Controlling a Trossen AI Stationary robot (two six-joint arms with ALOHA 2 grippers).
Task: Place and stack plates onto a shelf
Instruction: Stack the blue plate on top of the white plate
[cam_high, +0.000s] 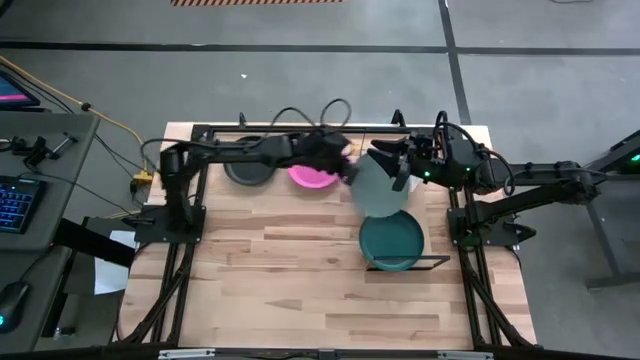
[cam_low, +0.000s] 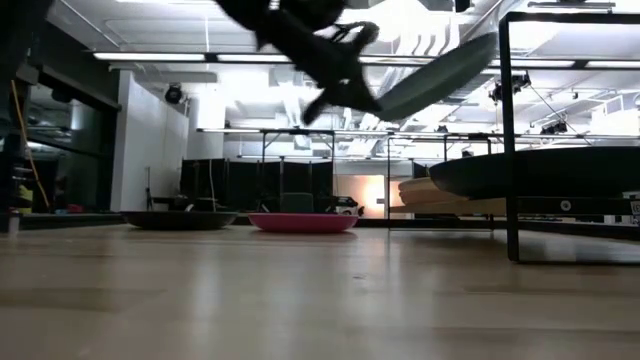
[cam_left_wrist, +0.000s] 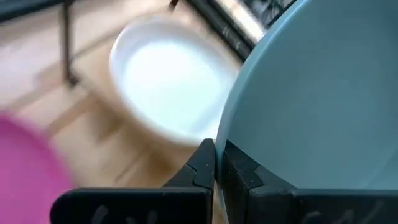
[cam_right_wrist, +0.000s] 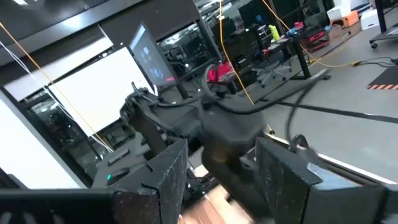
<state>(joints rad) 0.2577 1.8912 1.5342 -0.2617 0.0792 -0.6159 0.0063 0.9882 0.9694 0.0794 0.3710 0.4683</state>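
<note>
Next, my left gripper sets the light teal plate down on the cream white plate at the shelf's far end (cam_high: 392, 177) (cam_left_wrist: 175, 84).
My left gripper (cam_high: 348, 165) (cam_left_wrist: 219, 165) hangs above the table's far middle, shut on the light teal plate (cam_high: 378, 188) (cam_low: 440, 72), which is off the table and tilted. Below it, the cream white plate (cam_left_wrist: 168, 81) lies on the shelf's far end. The dark green plate (cam_high: 392, 238) (cam_low: 540, 172) rests on the near end of the shelf (cam_high: 430, 262). The magenta pink plate (cam_high: 310, 178) (cam_low: 302, 222) and the black plate (cam_high: 247, 170) (cam_low: 180, 219) lie flat on the tabletop. My right gripper (cam_high: 400, 165) (cam_right_wrist: 221, 180) is open beside the teal plate's far right edge, touching nothing. My left gripper pinches the teal plate's rim (cam_left_wrist: 227, 134) between its two fingers, one on the plate's inner face and one on its outer face. It comes at the rim from the table's left. The plate is lifted clear and slopes up away from the fingers.
The shelf's dark wire post (cam_low: 510, 130) stands upright at the table's right. Pale plates (cam_low: 432, 190) show stacked at the shelf's far end in the low view. Cables loop along the table's far edge (cam_high: 330, 110). Bare wood spans the near half of the tabletop (cam_high: 300, 290).
</note>
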